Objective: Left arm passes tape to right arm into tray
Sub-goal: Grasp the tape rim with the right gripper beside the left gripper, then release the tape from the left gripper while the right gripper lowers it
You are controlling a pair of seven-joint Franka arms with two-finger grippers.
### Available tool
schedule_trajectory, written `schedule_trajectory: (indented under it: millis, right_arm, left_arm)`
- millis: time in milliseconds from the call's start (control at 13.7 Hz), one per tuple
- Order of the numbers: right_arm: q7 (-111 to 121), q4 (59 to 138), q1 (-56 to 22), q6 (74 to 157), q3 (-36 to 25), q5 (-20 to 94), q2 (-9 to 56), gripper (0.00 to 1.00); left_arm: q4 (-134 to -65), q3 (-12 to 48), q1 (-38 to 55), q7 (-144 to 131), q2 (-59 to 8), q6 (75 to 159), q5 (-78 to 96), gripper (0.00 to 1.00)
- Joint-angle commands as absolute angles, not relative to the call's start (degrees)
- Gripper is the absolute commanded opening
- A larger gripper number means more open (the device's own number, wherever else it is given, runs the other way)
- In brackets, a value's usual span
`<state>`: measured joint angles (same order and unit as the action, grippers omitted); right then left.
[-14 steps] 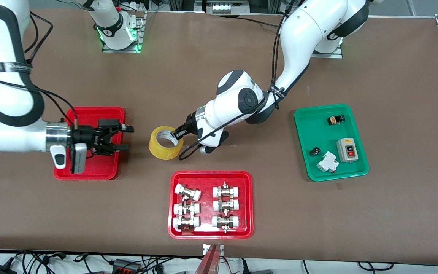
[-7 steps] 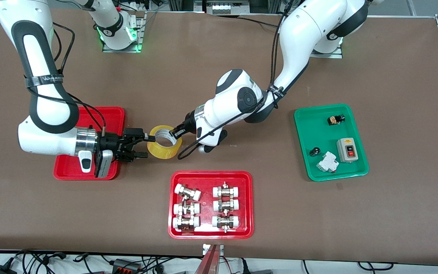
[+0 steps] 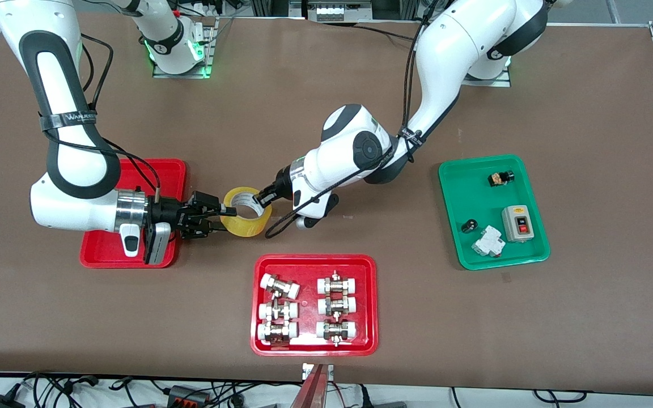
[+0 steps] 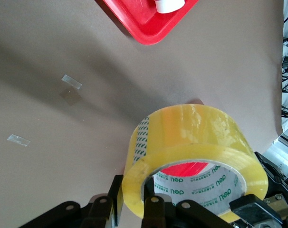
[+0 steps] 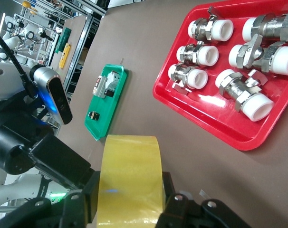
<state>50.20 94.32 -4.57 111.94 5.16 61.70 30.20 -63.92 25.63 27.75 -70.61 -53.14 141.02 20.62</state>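
Next, my right gripper releases the yellow tape near the middle of the plain red tray (image 3: 129, 205).
The yellow tape (image 3: 245, 218) hangs above the table between the two grippers, beside the plain red tray (image 3: 151, 170). My left gripper (image 3: 261, 198) is shut on the roll's wall, one finger inside the white core and one outside, as the left wrist view shows (image 4: 134, 209) on the tape (image 4: 196, 128). My right gripper (image 3: 221, 219) reaches from over the tray's edge. Its fingers press on the roll's two flat sides in the right wrist view (image 5: 129, 190), with the tape (image 5: 129, 161) between them.
A red tray of metal pipe fittings (image 3: 258, 345) lies nearer the front camera and shows in the right wrist view (image 5: 182, 102). A green tray (image 3: 451, 175) with small electrical parts lies toward the left arm's end.
My right arm swung from over the plain red tray toward the tape, and its fingers closed onto the roll's sides. My left gripper has kept the tape almost still.
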Motion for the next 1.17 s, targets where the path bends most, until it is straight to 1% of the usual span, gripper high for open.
schedule_trajectory:
  millis: [0,146,220,293,439,512,585,732,805,951,1098]
  right_arm:
    - [51.33,94.66,-4.57,112.15,5.01,62.67,29.53,0.02]
    - [50.98,94.48,-4.48,111.97,5.01,62.67,29.44,0.01]
    - [50.89,94.48,-4.48,111.97,5.01,62.67,29.44,0.01]
    - [50.89,94.48,-4.48,111.97,5.01,62.67,29.44,0.01]
    - [50.71,94.31,-4.13,111.80,5.01,62.58,29.36,0.01]
    - [50.63,94.39,-3.87,111.36,4.84,62.67,29.09,0.01]
    - [50.45,94.31,-3.17,110.49,4.57,62.58,28.92,0.01]
    - [50.54,94.57,0.51,107.16,4.48,61.88,28.92,0.02]
    - [50.54,94.74,2.44,105.05,4.48,61.18,29.09,0.02]
    - [50.71,94.83,7.80,100.39,4.48,56.28,29.70,0.02]
    - [51.33,94.83,13.24,95.56,4.48,50.83,30.76,0.03]
  left_arm:
    - [-61.79,25.93,28.21,-70.05,-53.61,140.45,21.80,0.07]
    - [-61.79,25.93,28.21,-70.05,-53.61,140.36,21.80,0.07]
    - [-61.70,25.93,28.21,-70.14,-53.61,140.45,21.80,0.24]
    - [-61.87,25.67,28.04,-70.14,-53.27,140.36,21.54,0.99]
    - [-61.70,25.84,26.29,-70.14,-51.95,140.10,21.36,1.00]
    - [-61.96,26.10,24.10,-69.96,-50.29,138.36,21.27,1.00]
    - [-61.88,26.19,21.99,-69.87,-48.27,132.42,21.27,1.00]
    - [-61.61,26.02,16.20,-69.96,-43.35,116.62,21.18,1.00]
    - [-61.70,25.32,13.47,-69.87,-40.81,110.37,20.31,1.00]
    - [-61.79,25.66,9.25,-69.96,-36.14,103.91,11.64,1.00]
    - [-61.70,25.14,5.47,-69.96,-34.55,99.69,8.36,1.00]
